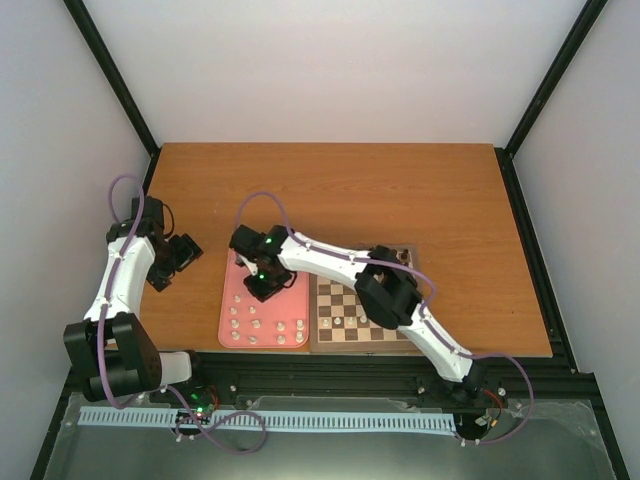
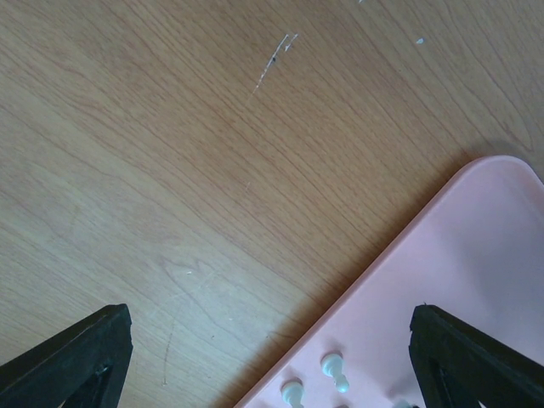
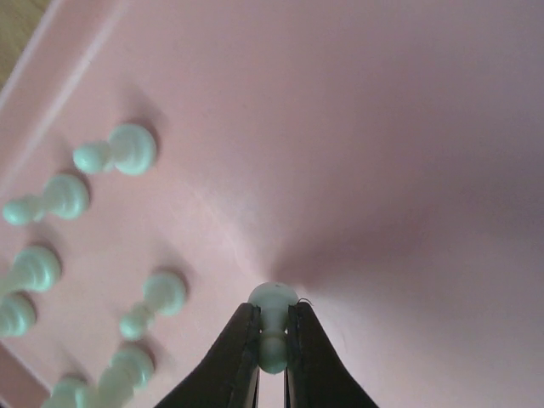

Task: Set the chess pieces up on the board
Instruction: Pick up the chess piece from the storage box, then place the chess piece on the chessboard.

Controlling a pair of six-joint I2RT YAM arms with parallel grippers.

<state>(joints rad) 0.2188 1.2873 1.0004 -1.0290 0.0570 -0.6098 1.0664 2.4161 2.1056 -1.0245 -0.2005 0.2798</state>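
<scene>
My right gripper will put the white pawn down on the light square (image 1: 377, 322) beside the white pawn in the row that is farthest from the tray.
My right gripper (image 3: 273, 336) is shut on a white chess piece (image 3: 274, 299), a pawn, lifted above the floor of the pink tray (image 3: 399, 127); in the top view it (image 1: 262, 286) reaches over the tray's upper part. Several more white pieces (image 3: 127, 149) stand on the tray to its left. The board (image 1: 362, 315) lies right of the tray with a few white pieces (image 1: 339, 322) on its near rows. My left gripper (image 1: 181, 254) is open and empty over bare table left of the tray; two white pieces (image 2: 333, 368) show in its view.
The pink tray (image 1: 236, 300) sits against the board's left edge. A dark piece (image 1: 403, 255) stands at the board's far right corner. The right arm (image 1: 330, 262) stretches across the board's far half. The wooden table (image 1: 350, 190) lies beyond.
</scene>
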